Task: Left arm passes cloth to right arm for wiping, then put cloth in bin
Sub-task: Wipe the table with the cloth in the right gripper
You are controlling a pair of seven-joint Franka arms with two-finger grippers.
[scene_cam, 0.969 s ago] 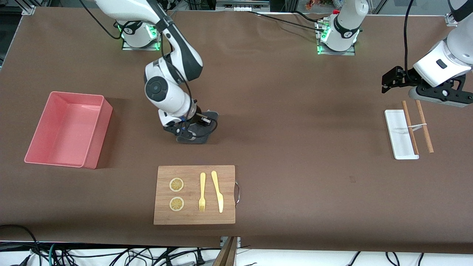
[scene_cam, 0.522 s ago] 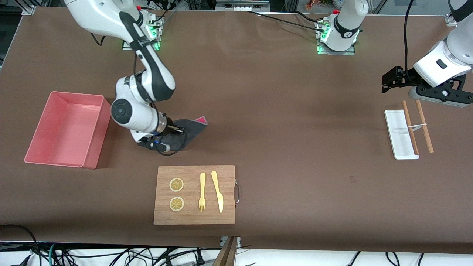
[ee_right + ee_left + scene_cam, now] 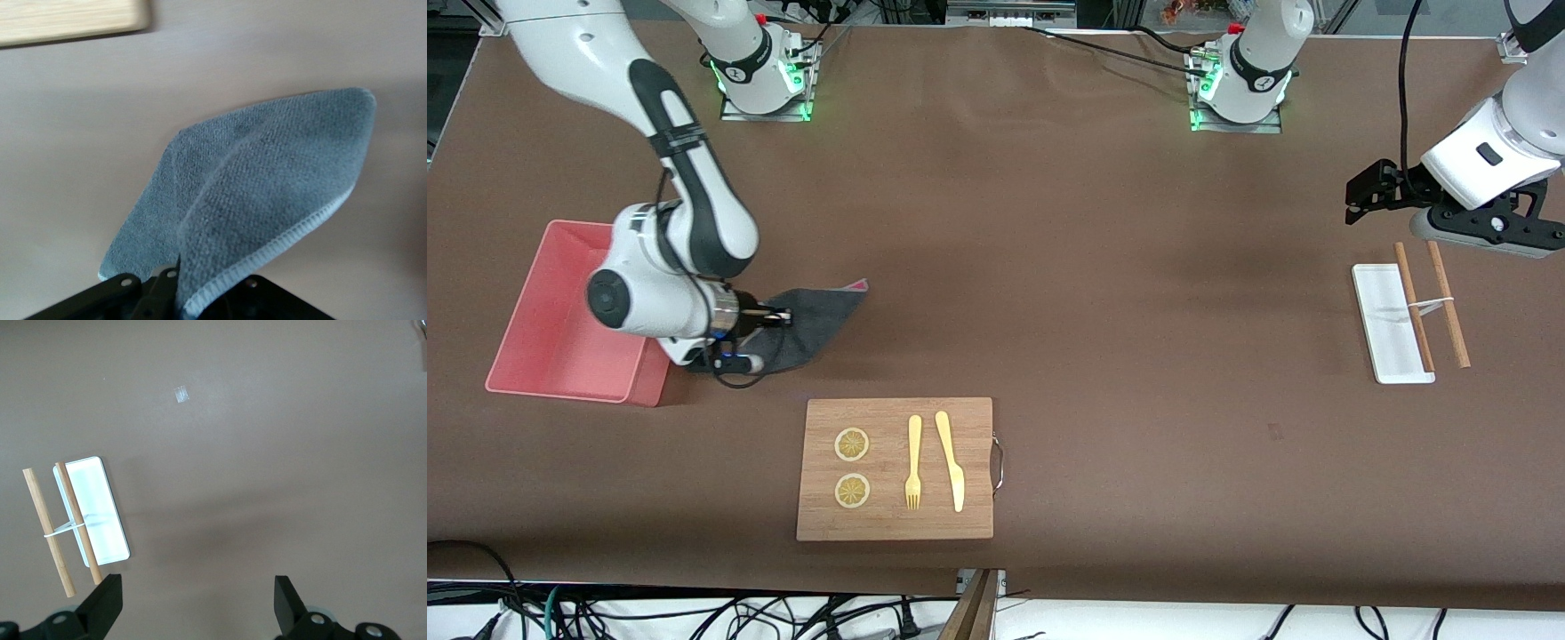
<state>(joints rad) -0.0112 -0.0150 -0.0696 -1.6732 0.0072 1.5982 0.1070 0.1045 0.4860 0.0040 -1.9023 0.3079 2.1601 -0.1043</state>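
The cloth will go down in the pink bin (image 3: 635, 329) from my right gripper, against the bin's side nearest the cutting board.
My right gripper (image 3: 760, 338) is shut on the cloth (image 3: 814, 316), dark grey with a pink corner, and drags it over the table beside the pink bin (image 3: 534, 356). The right wrist overlaps the bin's wall at the end nearest the cloth. In the right wrist view the grey cloth (image 3: 267, 193) is pinched between the fingers of the right gripper (image 3: 177, 303) and folds away from them. My left gripper (image 3: 1369, 191) is open and empty, held in the air at the left arm's end of the table near the white tray (image 3: 1383, 324). In the left wrist view the left gripper (image 3: 198, 603) is wide open over bare table.
A wooden cutting board (image 3: 896, 468) with two lemon slices, a fork and a knife lies nearer the camera than the cloth; its edge shows in the right wrist view (image 3: 73, 20). Two wooden sticks (image 3: 1432, 302) run along one long side of the white tray (image 3: 93, 517).
The right arm has carried the cloth above the table toward the pink bin, and its wrist now overlaps the bin's wall. The left arm has not moved.
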